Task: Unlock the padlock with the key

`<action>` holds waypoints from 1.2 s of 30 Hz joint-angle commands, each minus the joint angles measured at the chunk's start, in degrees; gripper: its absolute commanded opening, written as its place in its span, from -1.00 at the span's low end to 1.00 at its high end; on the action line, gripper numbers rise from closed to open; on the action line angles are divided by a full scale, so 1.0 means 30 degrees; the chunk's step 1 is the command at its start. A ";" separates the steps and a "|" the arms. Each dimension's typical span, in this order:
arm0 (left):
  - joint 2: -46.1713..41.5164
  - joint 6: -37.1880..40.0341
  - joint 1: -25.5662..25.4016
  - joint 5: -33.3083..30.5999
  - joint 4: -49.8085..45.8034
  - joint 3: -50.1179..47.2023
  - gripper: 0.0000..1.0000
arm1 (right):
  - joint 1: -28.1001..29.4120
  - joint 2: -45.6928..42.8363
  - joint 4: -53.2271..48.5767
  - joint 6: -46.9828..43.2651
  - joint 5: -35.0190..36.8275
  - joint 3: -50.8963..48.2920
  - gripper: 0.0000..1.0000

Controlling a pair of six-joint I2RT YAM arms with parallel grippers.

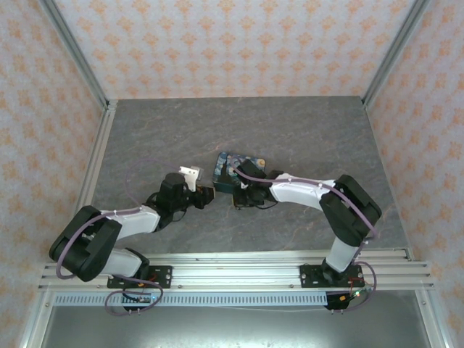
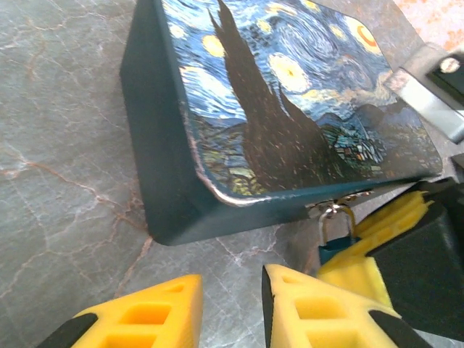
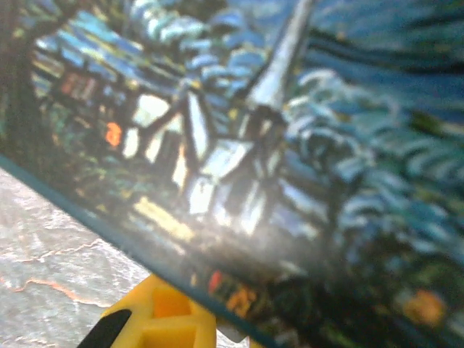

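Observation:
The robot's right gripper holds the padlock at a slant to the tin's front edge, so it should open, line up square with the tin and grip the padlock (image 2: 333,249).
The padlock (image 2: 332,248) hangs by its silver shackle from the hasp at the front edge of the blue swirl-painted tin (image 2: 290,94); its bluish top shows between yellow pads. My right gripper (image 2: 360,252) is shut on the padlock, right under the tin's edge (image 1: 241,194). One of its yellow fingers (image 3: 159,319) pokes out from beneath the blurred tin lid (image 3: 275,145). My left gripper (image 2: 232,312) stands open just left of the padlock, low over the table and short of the tin's front wall (image 1: 206,196). The key is hidden.
The tin (image 1: 233,168) sits mid-table on the grey marbled surface (image 1: 304,130). Aluminium rails (image 1: 98,159) border the left side and the near edge. Patterned walls close in the back and the sides.

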 commanded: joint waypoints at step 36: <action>-0.0626 0.0089 -0.0485 -0.1153 -0.1799 0.0832 -0.45 | 0.0032 -0.0314 -0.3849 0.0296 0.4581 0.2614 -0.06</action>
